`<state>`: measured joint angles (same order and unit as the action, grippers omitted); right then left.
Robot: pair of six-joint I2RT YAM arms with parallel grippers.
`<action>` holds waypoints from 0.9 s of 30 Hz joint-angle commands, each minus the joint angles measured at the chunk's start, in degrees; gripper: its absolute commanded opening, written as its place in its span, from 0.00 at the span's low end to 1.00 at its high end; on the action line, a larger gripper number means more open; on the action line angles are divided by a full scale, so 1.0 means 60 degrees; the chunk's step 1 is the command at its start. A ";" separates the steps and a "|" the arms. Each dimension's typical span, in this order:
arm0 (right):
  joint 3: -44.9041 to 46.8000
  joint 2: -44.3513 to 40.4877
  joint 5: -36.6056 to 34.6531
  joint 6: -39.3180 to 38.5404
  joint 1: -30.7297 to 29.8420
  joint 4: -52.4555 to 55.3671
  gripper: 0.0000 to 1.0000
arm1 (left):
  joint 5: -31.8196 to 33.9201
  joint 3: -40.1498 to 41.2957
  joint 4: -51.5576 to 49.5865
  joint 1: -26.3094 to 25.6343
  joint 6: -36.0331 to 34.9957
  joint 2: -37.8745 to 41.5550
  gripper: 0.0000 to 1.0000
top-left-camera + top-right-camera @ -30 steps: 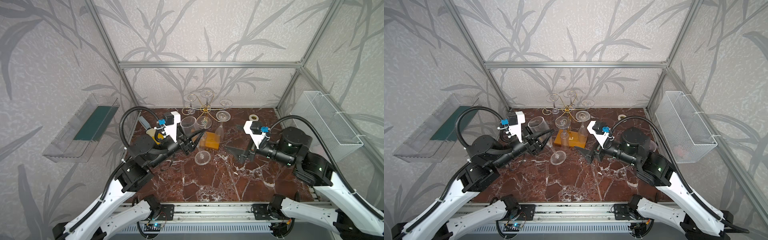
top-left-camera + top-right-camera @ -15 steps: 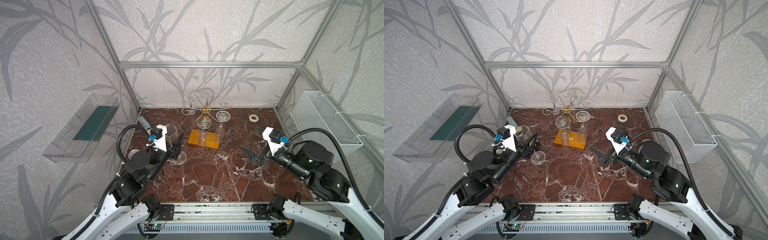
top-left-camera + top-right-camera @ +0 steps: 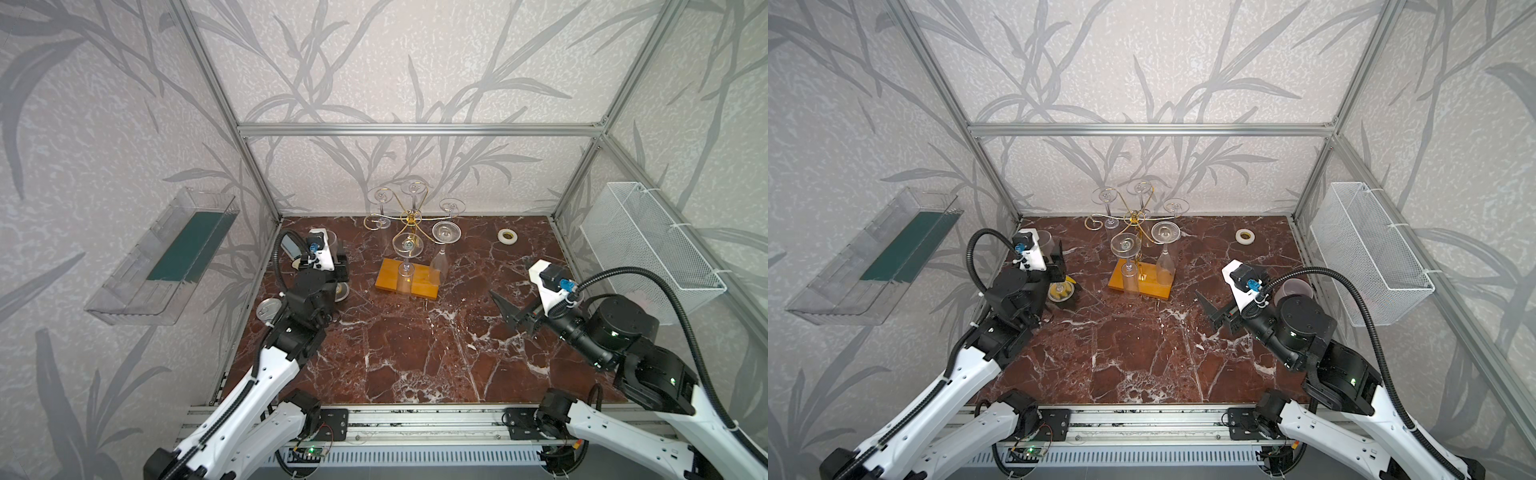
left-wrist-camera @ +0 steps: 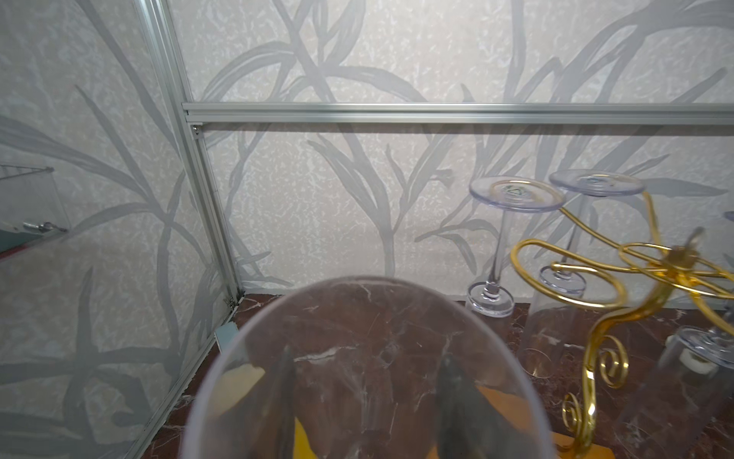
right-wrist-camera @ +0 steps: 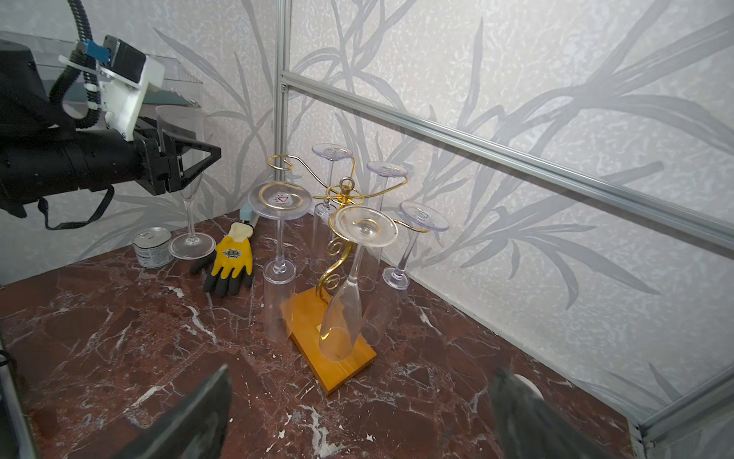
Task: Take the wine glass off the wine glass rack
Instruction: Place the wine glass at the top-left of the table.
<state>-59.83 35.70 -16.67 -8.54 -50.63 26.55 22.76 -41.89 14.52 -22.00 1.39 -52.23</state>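
Observation:
My left gripper is going to release the wine glass on the bare marble (image 3: 358,257) next to the orange wooden base of the rack.
The wine glass rack (image 3: 409,218) is a gold wire stand on an orange wooden base (image 3: 390,278), mid-back on the marble table; it also shows in the right wrist view (image 5: 345,194). Several clear glasses hang upside down from its arms. One wine glass (image 5: 179,127) is held upright at the back left, its foot (image 5: 192,246) above the table beside a yellow glove. My left gripper (image 5: 190,157) is shut on its bowl. In the left wrist view the bowl (image 4: 365,314) fills the space in front of the left gripper (image 4: 367,353). My right gripper (image 3: 505,309) is open and holds nothing, off to the right of the rack.
A small tin can (image 5: 152,248) and a yellow-black glove (image 5: 232,258) lie by the held glass. A tape roll (image 3: 508,236) sits at the back right. A white wire basket (image 3: 652,245) hangs on the right wall, a clear tray (image 3: 166,257) on the left.
My left arm carried the glass from beside the rack to the back left. The right arm pulled back to the right, still open.

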 commanded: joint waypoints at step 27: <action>0.2728 0.0798 0.0204 0.0948 0.4421 -0.2823 0.99 | -0.2869 -0.3274 0.8170 0.2118 0.0476 -1.0032 0.45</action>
<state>-43.83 40.58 -17.21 -3.99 -24.91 12.05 6.39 -59.51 57.63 -9.56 4.51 -111.70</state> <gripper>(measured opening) 0.991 0.562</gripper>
